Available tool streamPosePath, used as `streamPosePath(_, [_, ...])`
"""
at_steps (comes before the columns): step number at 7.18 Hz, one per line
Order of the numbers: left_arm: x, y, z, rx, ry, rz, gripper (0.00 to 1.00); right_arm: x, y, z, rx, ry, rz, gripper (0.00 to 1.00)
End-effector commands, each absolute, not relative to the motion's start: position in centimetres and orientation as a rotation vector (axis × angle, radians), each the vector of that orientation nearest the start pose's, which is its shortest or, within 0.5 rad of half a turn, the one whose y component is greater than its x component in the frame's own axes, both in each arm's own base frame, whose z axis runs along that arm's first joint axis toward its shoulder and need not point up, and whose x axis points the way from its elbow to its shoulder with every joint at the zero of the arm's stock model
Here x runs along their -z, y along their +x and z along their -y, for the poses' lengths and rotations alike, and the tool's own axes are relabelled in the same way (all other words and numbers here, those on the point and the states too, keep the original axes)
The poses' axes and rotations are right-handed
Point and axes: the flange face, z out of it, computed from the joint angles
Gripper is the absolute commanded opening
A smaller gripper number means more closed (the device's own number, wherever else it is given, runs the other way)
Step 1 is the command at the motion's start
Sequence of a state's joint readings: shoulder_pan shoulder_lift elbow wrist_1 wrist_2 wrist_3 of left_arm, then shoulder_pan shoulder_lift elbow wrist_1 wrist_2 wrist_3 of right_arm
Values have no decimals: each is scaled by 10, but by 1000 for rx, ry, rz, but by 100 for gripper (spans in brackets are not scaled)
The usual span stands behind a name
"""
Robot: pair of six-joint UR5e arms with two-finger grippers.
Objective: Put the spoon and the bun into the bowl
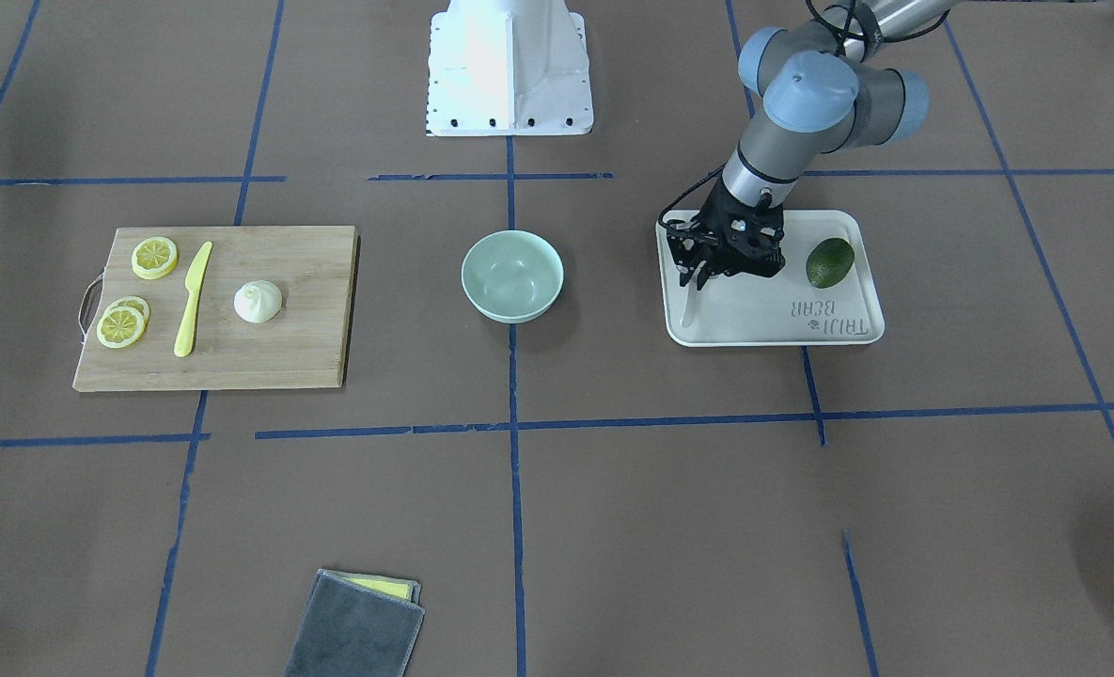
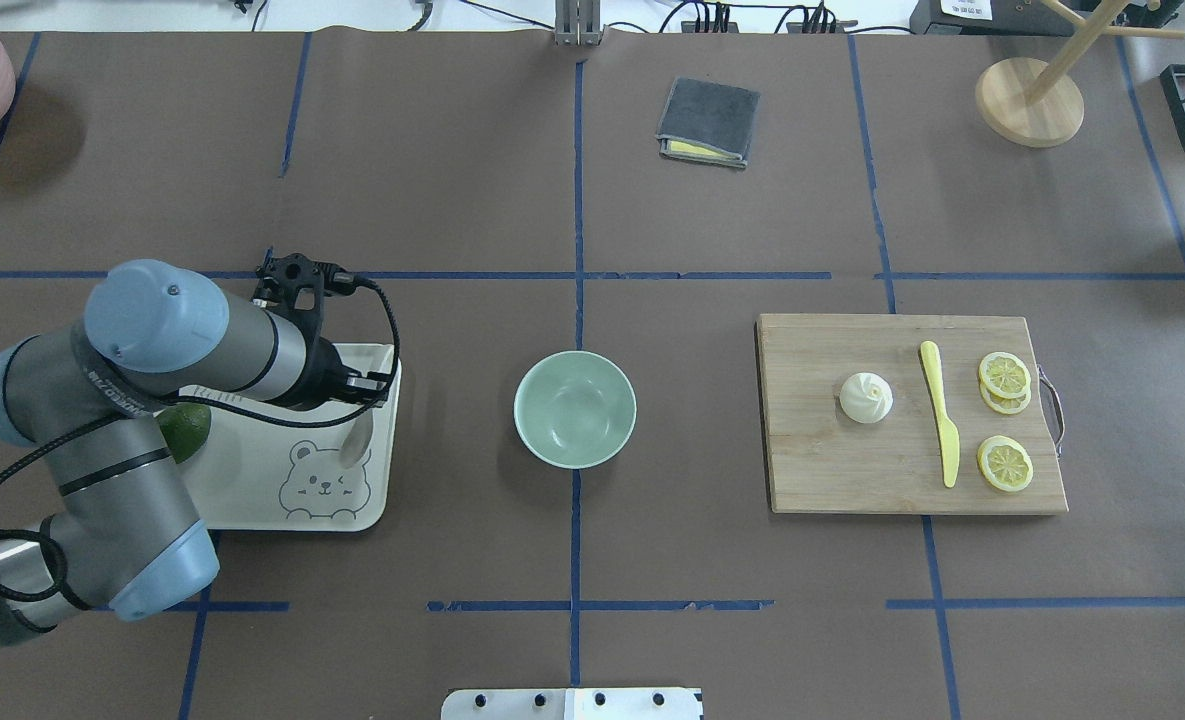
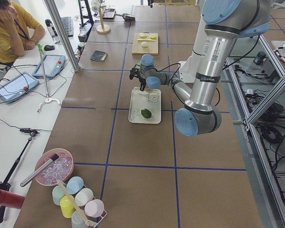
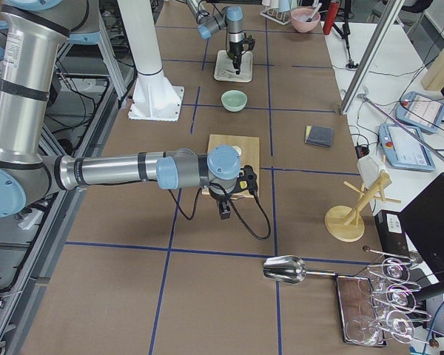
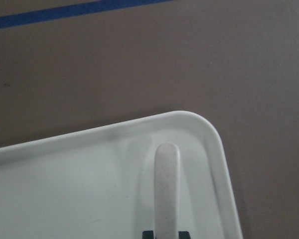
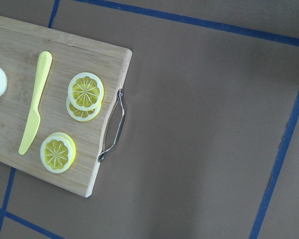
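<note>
My left gripper needs to let go of the off-white spoon inside the mint-green bowl (image 1: 527,303), with its handle leaning over the rim nearest the operators.
The off-white spoon (image 1: 685,307) is held just above the white tray (image 1: 773,320), its scoop showing in the overhead view (image 2: 357,442). My left gripper (image 1: 698,273) stands over the tray's corner. In the left wrist view its fingertips (image 5: 148,234) press both sides of the spoon handle (image 5: 167,189). The mint-green bowl (image 1: 512,275) sits empty at the table's centre (image 2: 574,408). The white pleated bun (image 1: 258,302) sits on the wooden cutting board (image 1: 265,362). My right gripper (image 4: 226,209) hovers past the board's handle end; I cannot tell if it is open or shut.
A green avocado (image 1: 830,261) lies on the tray beside my left wrist. A yellow plastic knife (image 1: 192,299) and lemon slices (image 1: 154,258) share the board with the bun. A folded grey cloth (image 1: 354,625) lies on the operators' side. A wooden stand (image 2: 1030,100) is at the far right.
</note>
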State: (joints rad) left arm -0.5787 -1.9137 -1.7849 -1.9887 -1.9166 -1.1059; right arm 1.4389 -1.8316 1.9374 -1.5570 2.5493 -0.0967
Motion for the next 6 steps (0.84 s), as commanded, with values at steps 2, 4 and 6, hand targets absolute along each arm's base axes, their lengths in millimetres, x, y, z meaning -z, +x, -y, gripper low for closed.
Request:
streamPosePath(2, [-213,508,436,138,139,-1116,0,-575,-1,389,264,91,984,100])
streamPosePath(4, [-186,537,431,204,136,-1139,0,-575,-1,389,261,87,984,100])
streamPosePath(6, [-183,544,422,193,126,-1144,0,-576,-1,389,258,84,984,100])
